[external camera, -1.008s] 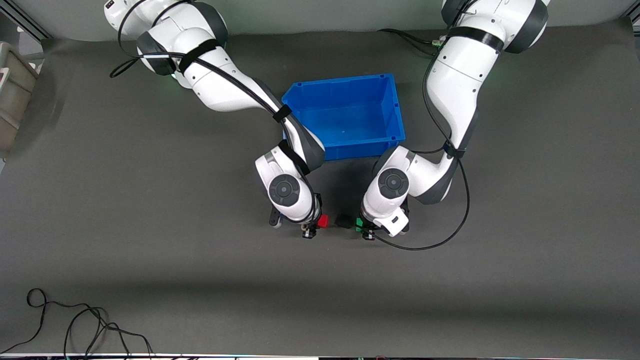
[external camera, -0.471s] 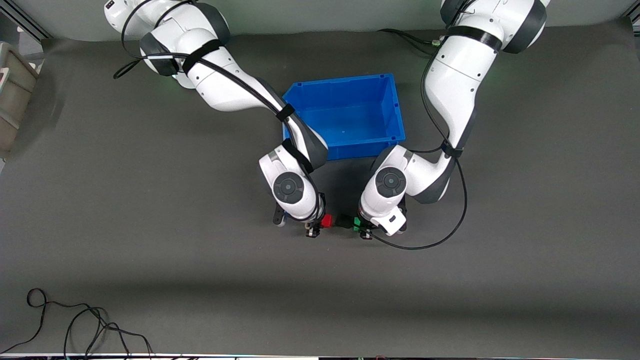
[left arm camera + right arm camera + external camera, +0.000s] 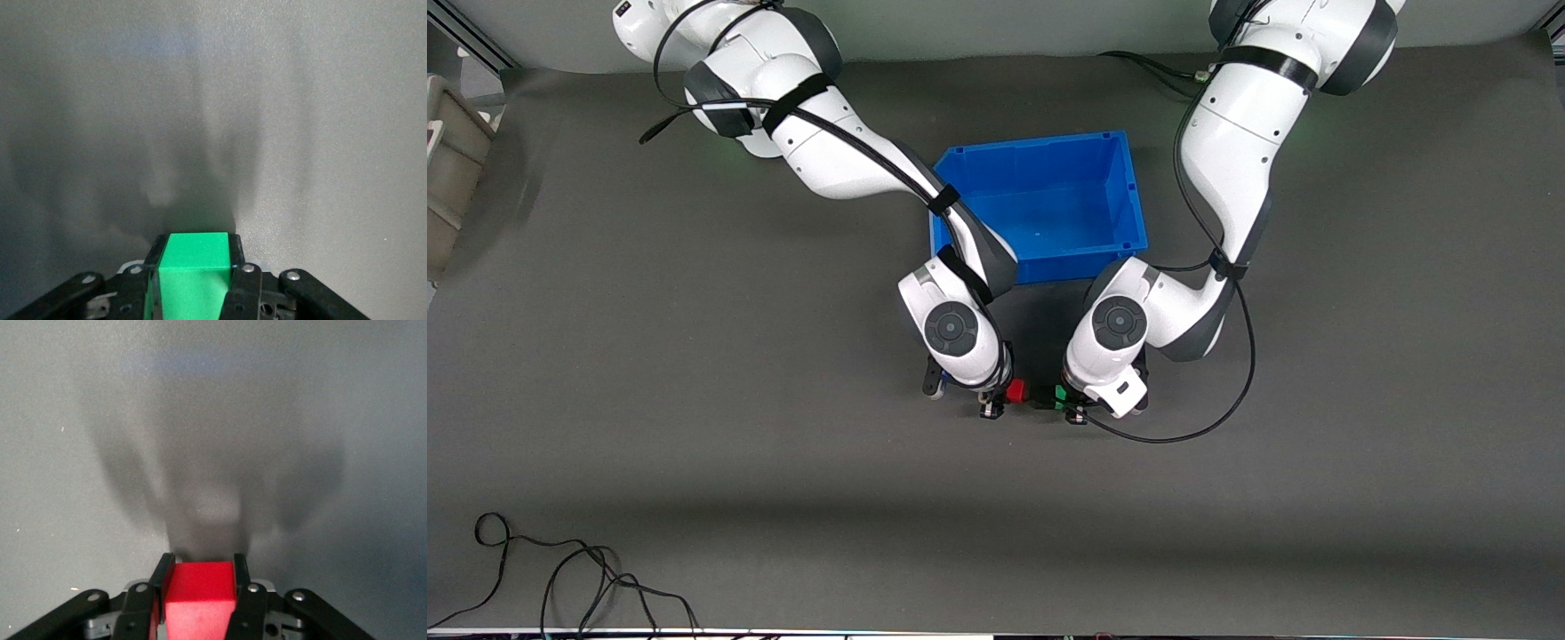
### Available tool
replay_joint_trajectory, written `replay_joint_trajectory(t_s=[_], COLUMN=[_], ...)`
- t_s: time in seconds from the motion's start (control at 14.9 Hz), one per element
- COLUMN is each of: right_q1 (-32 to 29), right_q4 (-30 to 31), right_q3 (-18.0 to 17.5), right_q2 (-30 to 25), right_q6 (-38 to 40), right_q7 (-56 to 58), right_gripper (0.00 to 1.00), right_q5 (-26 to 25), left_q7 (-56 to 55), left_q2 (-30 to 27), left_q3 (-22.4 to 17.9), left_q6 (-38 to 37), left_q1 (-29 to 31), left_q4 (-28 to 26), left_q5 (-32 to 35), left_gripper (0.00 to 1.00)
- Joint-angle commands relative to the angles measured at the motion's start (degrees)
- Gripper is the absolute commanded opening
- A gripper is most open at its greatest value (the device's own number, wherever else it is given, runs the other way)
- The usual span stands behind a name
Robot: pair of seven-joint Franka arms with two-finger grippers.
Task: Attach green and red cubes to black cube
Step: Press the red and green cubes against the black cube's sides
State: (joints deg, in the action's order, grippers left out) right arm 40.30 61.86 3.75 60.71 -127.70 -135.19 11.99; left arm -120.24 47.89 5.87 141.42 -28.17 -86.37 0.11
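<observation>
Next, my right gripper releases the red cube on the dark grey table [image 3: 1022,407] against the black cube, opposite the green cube.
The black cube [image 3: 1039,394] lies on the dark grey table, nearer to the front camera than the blue bin. My right gripper [image 3: 1000,400] is shut on the red cube [image 3: 1016,391], which sits against the black cube's side toward the right arm's end. My left gripper [image 3: 1072,402] is shut on the green cube [image 3: 1061,394] at the black cube's other side. No gap shows between the three cubes. In the left wrist view the green cube [image 3: 195,263] fills the jaws of the left gripper [image 3: 195,243]. In the right wrist view the red cube [image 3: 200,587] fills the right gripper [image 3: 202,568]. Neither wrist view shows the black cube.
A blue bin [image 3: 1032,144] with nothing in it stands just farther from the front camera than the cubes, between the two forearms. A grey box [image 3: 449,169] sits at the right arm's end of the table. A loose black cable [image 3: 560,578] lies near the front edge.
Both grippers have closed in on the black cube. The red cube moved toward it more than the green one, and the gaps on both sides have gone.
</observation>
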Motion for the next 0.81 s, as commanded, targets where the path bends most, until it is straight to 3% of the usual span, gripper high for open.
replay_joint_trajectory(t_s=[0.0, 0.74], right_q1=[0.6, 0.0], right_q4=[-3.2, -5.3], right_q3=[0.5, 0.7], right_q2=[1.5, 3.9], right_q6=[-0.9, -3.3], right_q7=[-2.8, -2.7], right_gripper=[0.0, 0.0], right_q5=[-1.2, -1.2], left_q7=[-1.9, -2.9], left_q2=[0.4, 0.3], left_q3=[-0.4, -0.3], left_q6=[-0.4, -0.4], left_q1=[-0.7, -0.8], left_q4=[1.3, 2.6], left_q5=[0.4, 0.4], left_gripper=[0.0, 0.0])
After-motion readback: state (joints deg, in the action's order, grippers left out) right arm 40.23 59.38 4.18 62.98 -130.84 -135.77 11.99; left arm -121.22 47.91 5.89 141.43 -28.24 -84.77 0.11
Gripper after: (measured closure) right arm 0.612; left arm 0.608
